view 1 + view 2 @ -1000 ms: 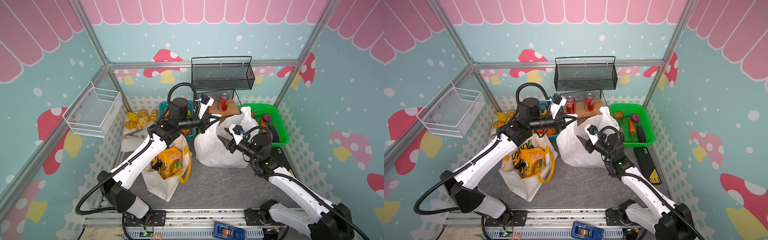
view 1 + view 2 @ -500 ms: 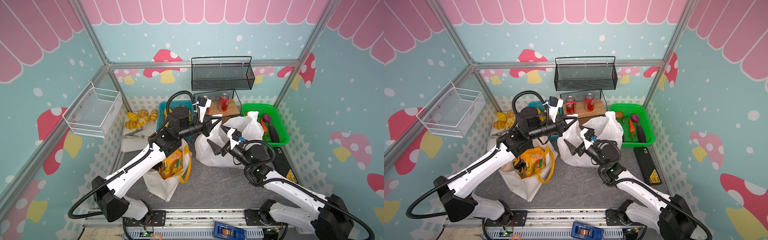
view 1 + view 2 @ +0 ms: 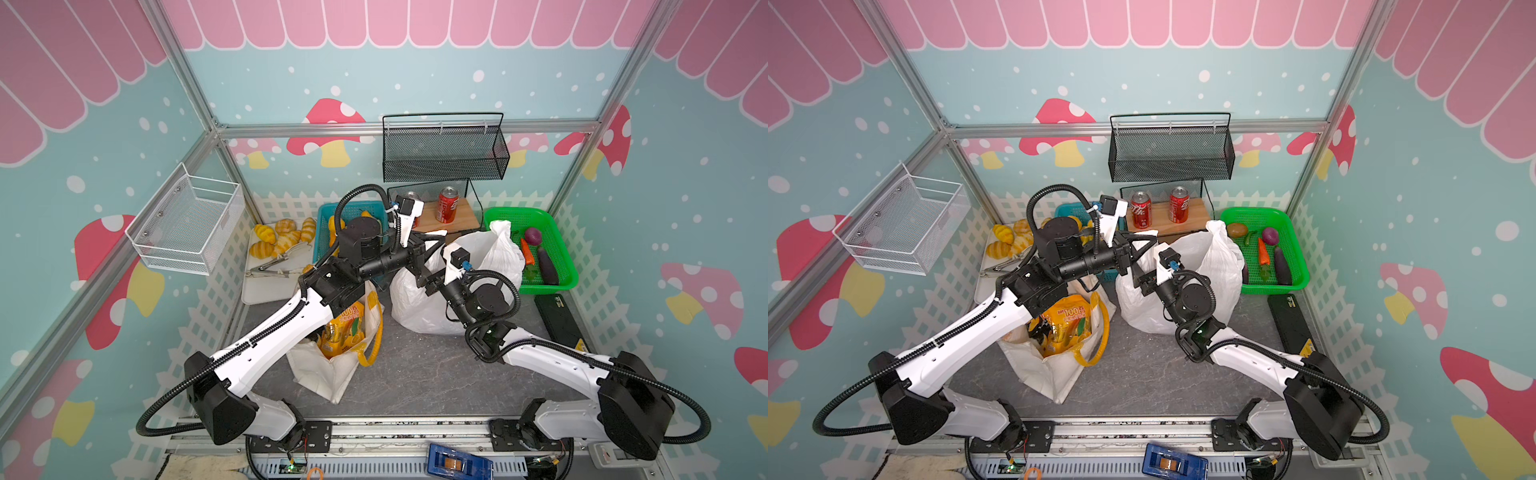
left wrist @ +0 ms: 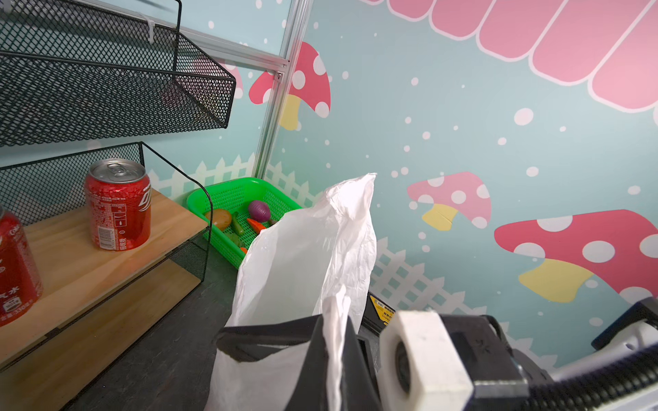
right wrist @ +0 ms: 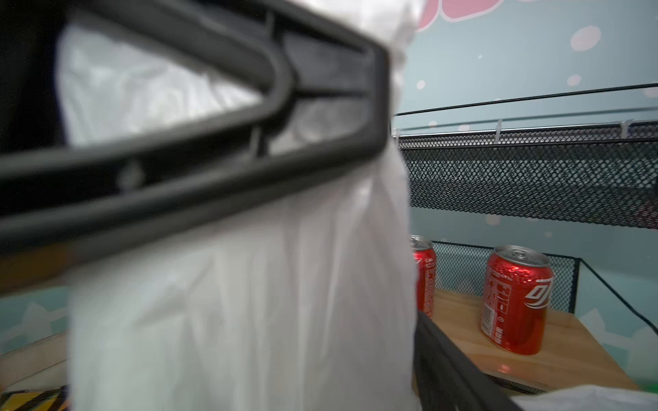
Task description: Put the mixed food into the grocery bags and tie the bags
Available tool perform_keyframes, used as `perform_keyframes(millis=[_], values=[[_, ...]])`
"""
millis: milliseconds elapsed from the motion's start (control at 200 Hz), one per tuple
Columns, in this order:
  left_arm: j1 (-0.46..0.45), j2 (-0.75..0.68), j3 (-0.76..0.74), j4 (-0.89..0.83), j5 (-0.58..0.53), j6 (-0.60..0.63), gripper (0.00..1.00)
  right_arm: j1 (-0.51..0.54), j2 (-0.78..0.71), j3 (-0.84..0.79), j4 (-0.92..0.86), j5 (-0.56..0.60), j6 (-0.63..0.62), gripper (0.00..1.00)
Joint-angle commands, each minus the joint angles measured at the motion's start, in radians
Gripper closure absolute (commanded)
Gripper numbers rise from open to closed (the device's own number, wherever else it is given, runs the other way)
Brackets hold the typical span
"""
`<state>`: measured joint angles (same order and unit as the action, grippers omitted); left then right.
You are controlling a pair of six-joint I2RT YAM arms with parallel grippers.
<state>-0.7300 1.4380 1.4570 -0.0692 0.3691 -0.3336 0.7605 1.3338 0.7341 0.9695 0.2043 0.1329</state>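
The white plastic bag has both my grippers crowded on the same handle, so next my right gripper backs away and grabs the free handle (image 3: 1217, 232) next to the green basket.
My left gripper (image 3: 439, 240) (image 3: 1152, 237) (image 4: 334, 341) is shut on a twisted handle of the white plastic bag (image 3: 415, 307) (image 3: 1221, 266) (image 4: 302, 256) and holds it up. My right gripper (image 3: 422, 279) (image 3: 1138, 282) is just below, against the bag's left side. It is open, with bag plastic (image 5: 249, 284) between the jaws and one finger (image 5: 448, 366) showing. The cream tote (image 3: 332, 374) (image 3: 1050, 374) stands open and holds the orange-yellow packet (image 3: 345, 328) (image 3: 1067, 320). A carrot (image 3: 527, 252) (image 3: 1262, 251) and an eggplant (image 3: 547, 266) (image 3: 1282, 266) lie in the green basket (image 3: 515, 212) (image 3: 1254, 210).
Red cans (image 3: 448, 203) (image 3: 1140, 210) stand on a wooden shelf (image 4: 71, 270) in a black mesh rack (image 3: 444, 153) right behind the bag. A blue basket (image 3: 324, 216), a white tray (image 3: 266, 291) with bread and tongs, and a white wire basket (image 3: 187, 224) are at the left.
My right gripper has moved slightly left, from the bag's middle to beneath my left gripper. Its jaws opened wide, then narrowed. My left gripper held the handle nearly still.
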Motion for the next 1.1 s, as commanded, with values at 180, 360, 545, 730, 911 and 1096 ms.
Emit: perform_keyframes(millis=[180,360,545,730,911,1096], values=[[-0.008,-0.042,-0.021,0.044,-0.006,-0.099,1.0,0.006,0.076,-0.194,0.209,0.051,0.059,0.61],[-0.006,-0.034,-0.026,0.053,0.005,-0.12,1.0,0.007,0.027,-0.181,0.202,0.01,0.009,0.54],[-0.006,-0.03,-0.036,0.068,0.011,-0.136,1.0,0.006,-0.001,-0.106,0.169,-0.017,-0.007,0.28],[-0.006,-0.036,-0.053,0.099,0.014,-0.188,1.0,0.007,0.048,-0.016,0.169,0.049,0.006,0.22],[-0.006,-0.041,-0.072,0.137,0.019,-0.281,1.0,0.007,0.158,0.045,0.249,0.159,-0.001,0.25],[-0.005,-0.059,-0.092,0.156,0.004,-0.353,1.0,0.007,0.267,0.013,0.301,0.192,0.018,0.49]])
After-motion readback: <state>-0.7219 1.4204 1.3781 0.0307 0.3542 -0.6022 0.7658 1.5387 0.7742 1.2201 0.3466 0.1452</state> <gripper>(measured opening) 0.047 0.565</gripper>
